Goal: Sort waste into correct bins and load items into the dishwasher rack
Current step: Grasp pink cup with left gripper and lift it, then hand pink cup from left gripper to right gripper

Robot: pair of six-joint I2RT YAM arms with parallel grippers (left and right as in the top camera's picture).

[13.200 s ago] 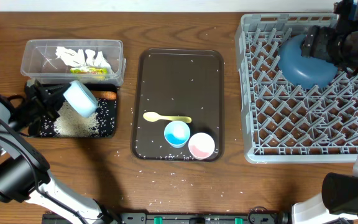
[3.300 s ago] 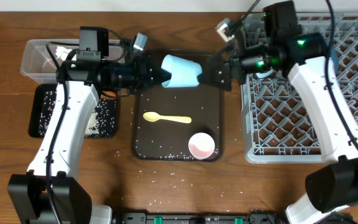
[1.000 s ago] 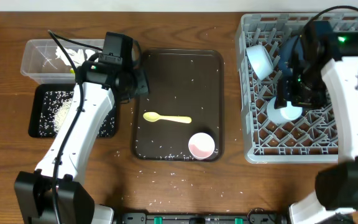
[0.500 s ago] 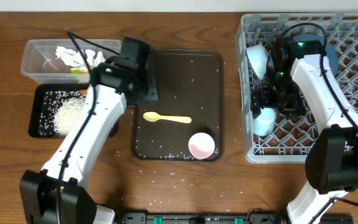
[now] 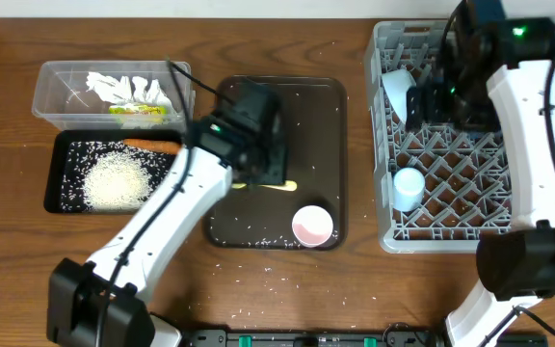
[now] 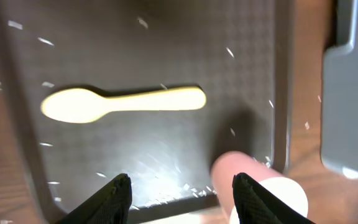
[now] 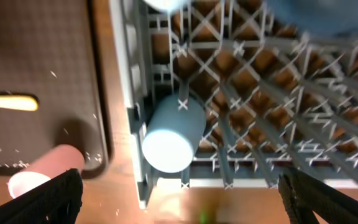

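Observation:
The robot's left gripper needs to next move to the pink cup's rim [image 5: 298,217] [image 6: 235,210], on the side toward the yellow spoon, and close there.
My left gripper [image 6: 179,186] hangs open over the brown tray [image 5: 306,116], with nothing between its fingers. The yellow spoon [image 6: 123,102] lies just ahead of it, and the pink cup [image 6: 253,186] stands upright by the right finger. In the overhead view the left gripper [image 5: 261,159] hides the spoon's bowl. My right gripper [image 7: 179,183] stands wide open above the grey dishwasher rack [image 5: 383,241], holding nothing. The small blue cup [image 7: 173,140] lies in the rack's near-left corner. Another blue cup [image 5: 398,92] leans at the rack's back left.
The clear tub [image 5: 41,96] holds white tissue [image 5: 114,87] and a yellow-green wrapper [image 5: 135,110]. The black tray [image 5: 61,193] in front of it holds rice [image 5: 118,181] and an orange stick [image 5: 152,145]. Rice grains are scattered on the brown tray and the table.
My right gripper opened wide, let go of the blue cup in the rack and drew back upward. My left arm swung right and slightly toward the near side, over the spoon.

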